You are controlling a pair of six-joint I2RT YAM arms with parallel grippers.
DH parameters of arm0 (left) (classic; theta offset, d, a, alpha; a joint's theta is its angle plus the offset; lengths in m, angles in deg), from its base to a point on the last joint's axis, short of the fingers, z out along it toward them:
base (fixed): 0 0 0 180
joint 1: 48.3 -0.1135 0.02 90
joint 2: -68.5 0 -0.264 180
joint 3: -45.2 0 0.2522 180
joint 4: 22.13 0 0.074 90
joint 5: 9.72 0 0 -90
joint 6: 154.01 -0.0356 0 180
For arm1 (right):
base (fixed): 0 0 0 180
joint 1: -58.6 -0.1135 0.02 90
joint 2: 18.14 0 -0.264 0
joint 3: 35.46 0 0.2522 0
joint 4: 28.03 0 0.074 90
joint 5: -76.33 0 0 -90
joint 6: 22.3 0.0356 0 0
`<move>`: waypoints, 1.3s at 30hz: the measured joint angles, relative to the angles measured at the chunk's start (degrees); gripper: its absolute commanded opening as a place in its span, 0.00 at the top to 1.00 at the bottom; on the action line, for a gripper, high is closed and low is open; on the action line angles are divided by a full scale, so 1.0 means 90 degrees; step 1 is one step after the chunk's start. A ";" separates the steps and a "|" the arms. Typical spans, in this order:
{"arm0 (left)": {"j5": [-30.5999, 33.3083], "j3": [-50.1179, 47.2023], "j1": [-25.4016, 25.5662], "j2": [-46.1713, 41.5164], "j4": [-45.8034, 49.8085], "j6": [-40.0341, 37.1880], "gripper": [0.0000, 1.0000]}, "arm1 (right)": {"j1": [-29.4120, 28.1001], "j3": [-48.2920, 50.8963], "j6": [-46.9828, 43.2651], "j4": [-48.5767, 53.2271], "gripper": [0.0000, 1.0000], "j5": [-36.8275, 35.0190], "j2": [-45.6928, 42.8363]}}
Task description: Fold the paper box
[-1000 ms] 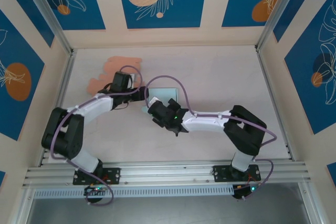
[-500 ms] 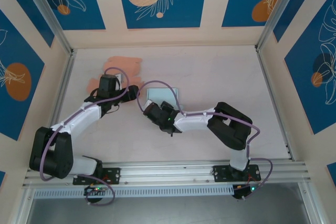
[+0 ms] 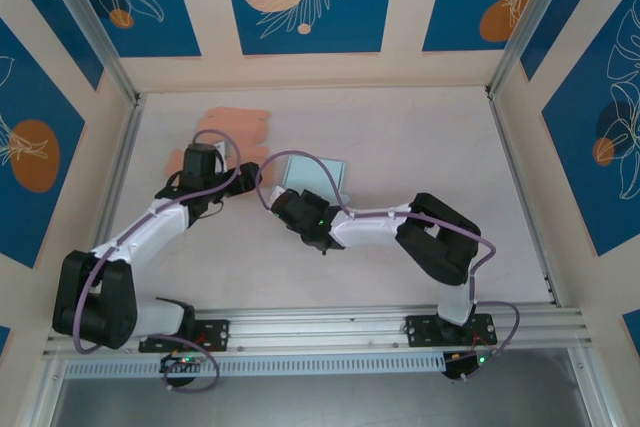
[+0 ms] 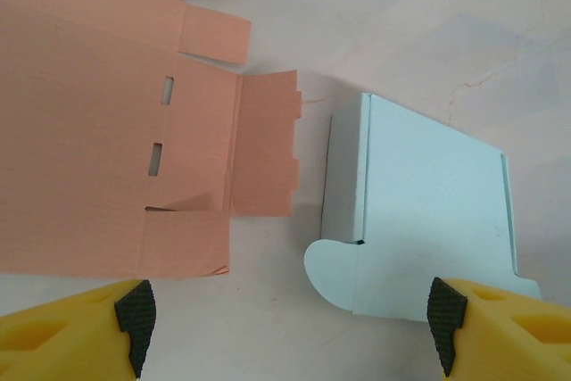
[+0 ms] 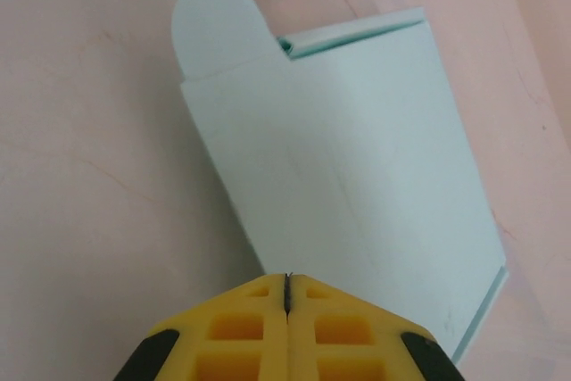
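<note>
I can see the paper box lying on its broad side, rounded tab sticking out, so I should open my right gripper, pinch the box's near edge (image 5: pixel 221 180) and stand it upright.
The paper box (image 3: pixel 314 175) is a pale blue, folded-up carton lying on the table; it also shows in the left wrist view (image 4: pixel 428 211) and the right wrist view (image 5: pixel 357 140). A rounded tab (image 5: pixel 214 24) sticks out at one corner. My right gripper (image 5: pixel 287 277) is shut, its tips over the box's near edge (image 3: pixel 284 199); whether they pinch any paper is not visible. My left gripper (image 4: pixel 290 332) hangs open above bare table to the left of the box (image 3: pixel 243 171), with nothing between its fingers.
A flat orange cardboard cutout (image 3: pixel 225 135) with slots and flaps lies at the back left, close to the box's left side (image 4: pixel 98 122). Panelled walls enclose the table on three sides. Bare table (image 3: pixel 440 147) stretches to the right of the box.
The right gripper has gone from open to shut at the box's near edge. The left arm has drawn back to the left, away from the box, still open.
</note>
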 measured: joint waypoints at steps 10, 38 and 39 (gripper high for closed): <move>0.0002 -0.0034 -0.0143 -0.0340 0.0029 -0.0002 0.19 | 0.0053 -0.0092 -0.0369 0.0151 0.41 0.0226 -0.0452; 0.0002 -0.0107 -0.0367 -0.0435 0.0019 -0.0002 0.18 | 0.0444 -0.0262 -0.1115 -0.0884 0.78 -0.0318 0.0753; 0.0002 -0.0107 -0.0372 -0.0435 0.0017 -0.0002 0.18 | 0.0447 -0.0262 -0.1171 -0.0942 0.82 -0.0350 0.0753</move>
